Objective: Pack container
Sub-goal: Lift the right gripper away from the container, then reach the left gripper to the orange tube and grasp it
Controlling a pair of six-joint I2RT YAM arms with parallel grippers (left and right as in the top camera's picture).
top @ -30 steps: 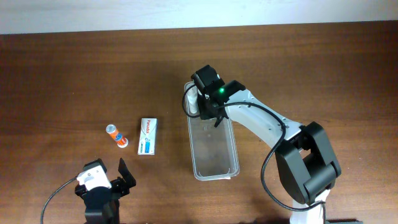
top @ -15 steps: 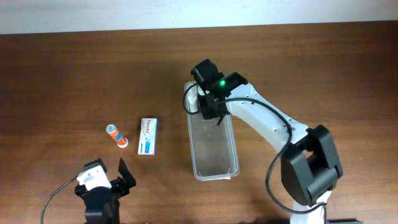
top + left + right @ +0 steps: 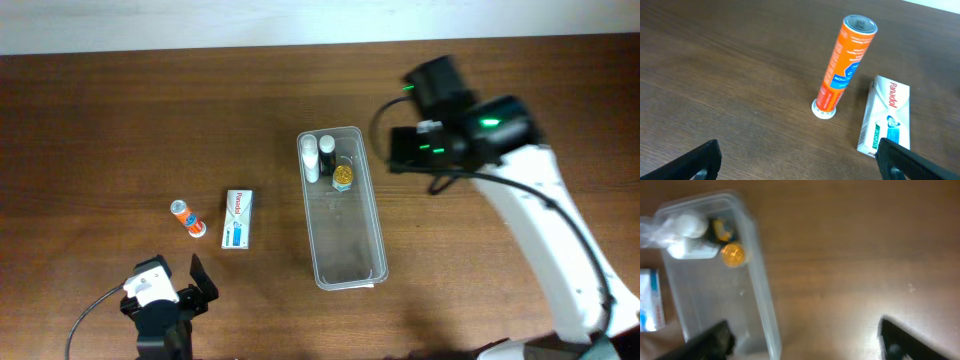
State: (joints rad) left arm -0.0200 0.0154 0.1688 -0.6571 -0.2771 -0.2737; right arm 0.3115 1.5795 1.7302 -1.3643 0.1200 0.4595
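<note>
Next, I move my left gripper to the orange tube and close it around its silver end [image 3: 181, 210] [image 3: 855, 38], opposite the white-ringed end.
The container [image 3: 380, 235] is a long clear tub in the middle of the table. At its far end lie a white bottle, a black bottle with a white cap and a small gold-lidded jar [image 3: 343, 177]. My right gripper [image 3: 398, 150] hangs open to the right of that end, clear of the tub and holding nothing. The blurred right wrist view has the tub's wall [image 3: 760, 285], the bottles [image 3: 690, 250] and the gold lid [image 3: 733, 255] at upper left, with the right gripper [image 3: 807, 342] over bare wood. My left gripper [image 3: 200, 282] [image 3: 800, 165] stands open and empty near the front edge.
An orange tube [image 3: 186, 219] [image 3: 845, 65] lies left of the tub. Beside it lies a flat white-and-blue carton [image 3: 238, 219] [image 3: 887, 122]. Both rest just beyond the left gripper. A pale wall borders the table's far edge.
The right gripper opened over the tub's far end and swung away to the right, uncovering a black bottle with a white cap and the gold-lidded jar there. The left arm has not moved.
</note>
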